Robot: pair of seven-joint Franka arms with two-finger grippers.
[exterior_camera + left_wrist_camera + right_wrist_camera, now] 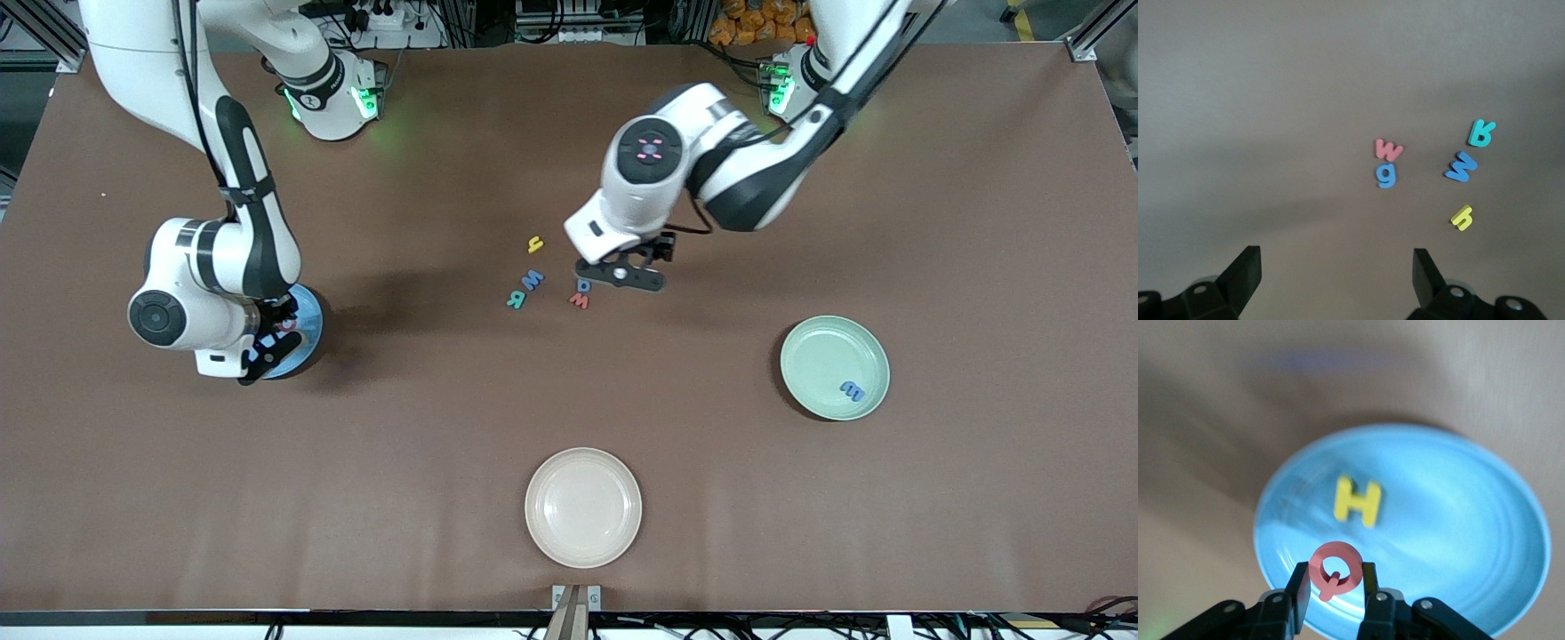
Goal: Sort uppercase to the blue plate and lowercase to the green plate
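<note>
The robot's left gripper should close on the round part [583, 287] [1387, 173] of the blue g beside the red w, because lowercase letters go on the green plate.
My right gripper [1335, 585] is shut on the red Q [1335, 570] just above the blue plate [1458, 520]. A yellow H [1357, 500] lies in that plate. In the front view the right gripper [267, 351] covers much of the blue plate [309, 313]. My left gripper [1337, 267] is open and holds nothing. It hangs over the table beside the loose letters: red w [1388, 149], blue g [1386, 175], blue W [1461, 167], teal R [1481, 133] and yellow h [1462, 217]. The green plate [834, 367] holds one blue lowercase letter [852, 389].
A cream plate [582, 507] sits near the table's front edge, nearer the front camera than the letter cluster [533, 280]. The left gripper [622, 274] hovers next to the blue g [583, 285], on the side toward the left arm's end.
</note>
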